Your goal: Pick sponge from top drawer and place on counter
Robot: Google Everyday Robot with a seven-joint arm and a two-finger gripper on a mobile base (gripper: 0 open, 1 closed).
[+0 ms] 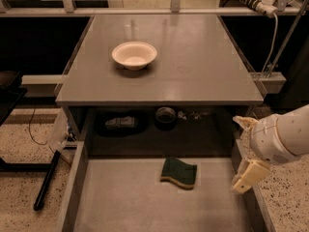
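My gripper is to head next for the sponge's end (191, 175) facing it, inside the open top drawer, and it will close on the sponge there.
The sponge (178, 172), dark green on top with a yellow edge, lies flat on the bottom of the pulled-out top drawer (120, 202), right of its middle and near the back. The grey counter (198, 66) stretches above and behind the drawer. My gripper (244, 151) hangs at the drawer's right wall, to the right of the sponge and apart from it. It is open and empty, with one cream finger (245, 123) up and the other (249, 176) down.
A white bowl (134, 54) stands on the counter, left of centre. The dark shelf recess under the counter holds a dark round cup (165, 116) and other clutter (120, 123). A black bar (46, 182) leans on the speckled floor at left. A cable (273, 37) hangs at the right.
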